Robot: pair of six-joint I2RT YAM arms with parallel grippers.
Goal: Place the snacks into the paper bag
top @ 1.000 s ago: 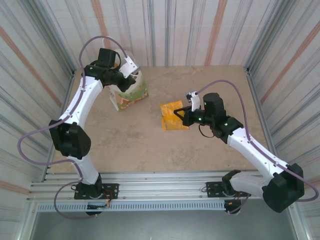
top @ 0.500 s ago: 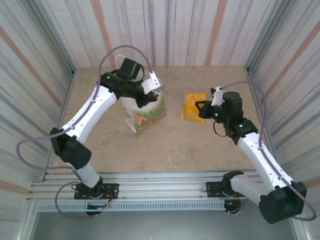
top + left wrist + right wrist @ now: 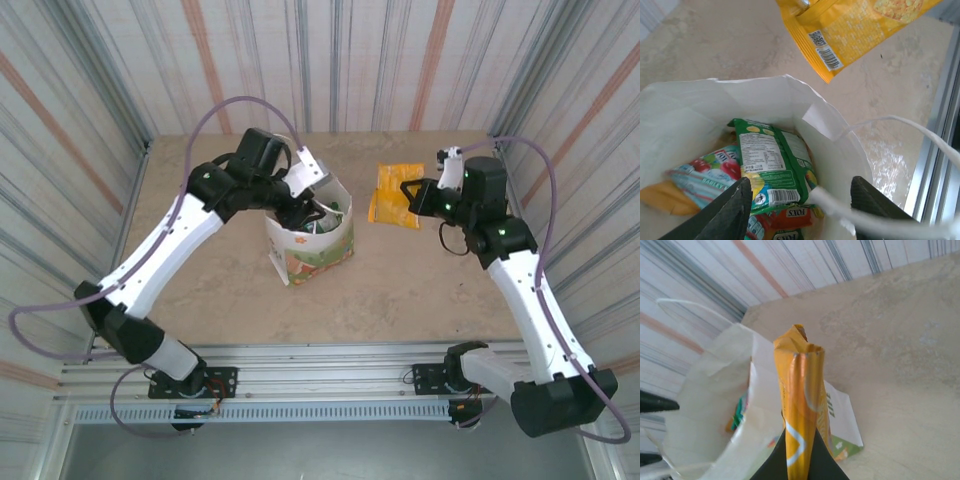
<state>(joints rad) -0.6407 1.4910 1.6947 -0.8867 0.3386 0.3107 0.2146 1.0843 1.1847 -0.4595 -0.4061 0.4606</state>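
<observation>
The robot's right gripper needs to put the large orange packet down inside the open white paper bag (image 3: 303, 213) (image 3: 722, 425), among the green, red and yellow snacks. The orange packet is still held above the table.
The white paper bag (image 3: 312, 243) stands open mid-table, with an orange-and-green print low on its side. Green, red and yellow snacks (image 3: 771, 167) lie inside the paper bag (image 3: 685, 107). My left gripper (image 3: 307, 203) hangs over the bag's rim. In the left wrist view the left gripper (image 3: 802, 205) is open, and a white cord handle (image 3: 900, 125) runs between its fingers (image 3: 735, 210). My right gripper (image 3: 413, 195) is shut on a large orange packet (image 3: 393, 194), held above the table to the right of the bag. The right wrist view has that packet (image 3: 800, 390) edge-on beside the bag's mouth (image 3: 715, 410).
Striped walls close in the beige table (image 3: 420, 280) at the back and both sides. A metal rail (image 3: 330, 365) runs along the near edge by the arm bases. Bare tabletop lies in front of the bag and to its left.
The left arm has brought the bag from the back left toward the table's middle, then opened its jaws. The right arm has carried the orange packet back and to the right.
</observation>
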